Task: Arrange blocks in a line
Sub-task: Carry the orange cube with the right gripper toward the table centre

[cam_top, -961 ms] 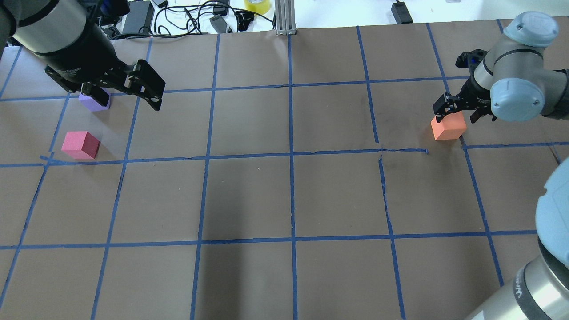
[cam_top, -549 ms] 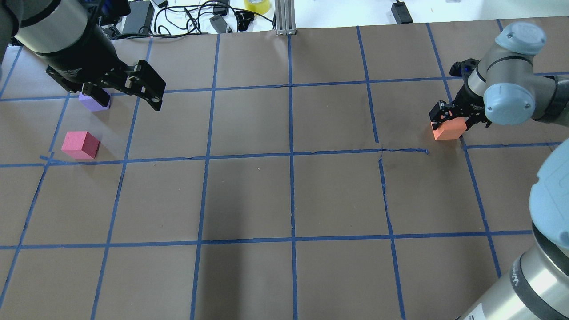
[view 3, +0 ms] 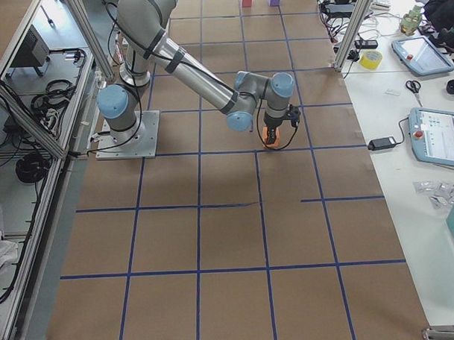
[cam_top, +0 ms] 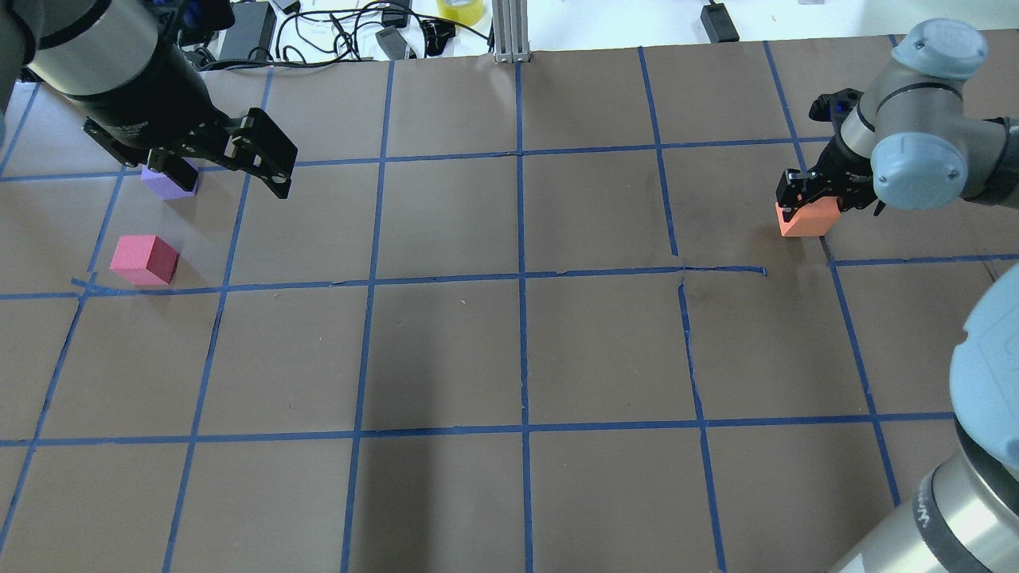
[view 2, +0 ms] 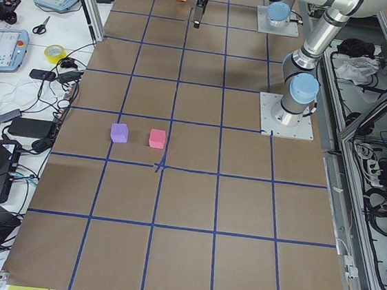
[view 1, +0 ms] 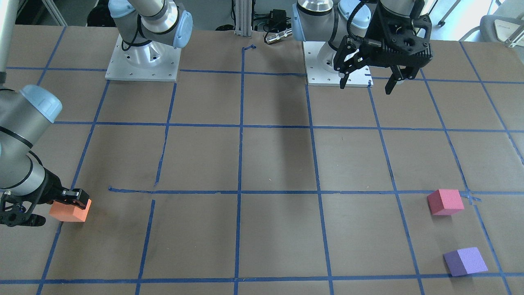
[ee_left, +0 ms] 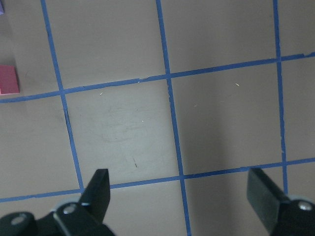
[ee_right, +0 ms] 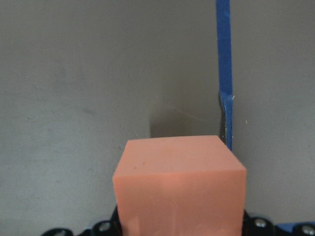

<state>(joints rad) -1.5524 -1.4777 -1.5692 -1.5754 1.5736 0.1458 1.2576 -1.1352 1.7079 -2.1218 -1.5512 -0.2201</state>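
Next, my right gripper lets go of the orange block beside the middle blue tape line point(view 1: 251, 212), towards the pinkish-red block.
The orange block point(cam_top: 808, 222) is at the table's right, between the fingers of my right gripper point(cam_top: 814, 204), which is shut on it; the right wrist view shows the block point(ee_right: 179, 187) filling the space between the fingers. It also shows in the front view point(view 1: 69, 211). The pinkish-red block point(cam_top: 144, 259) and the purple block point(cam_top: 167, 185) lie at the far left, a small gap apart, both also in the front view: pinkish-red point(view 1: 445, 201), purple point(view 1: 466, 261). My left gripper point(cam_top: 227, 169) hangs open and empty above the table, partly covering the purple block from overhead.
Cables, power bricks and a yellow tape roll point(cam_top: 460, 9) lie past the table's far edge. An aluminium post point(cam_top: 509, 32) stands at the far middle. The two arm base plates point(view 1: 142, 61) sit at the robot side. Blue tape grid lines cross the brown table.
My right gripper came down around the orange block and closed on it; the block shifted slightly toward the far edge. The left arm and the other two blocks have not moved.
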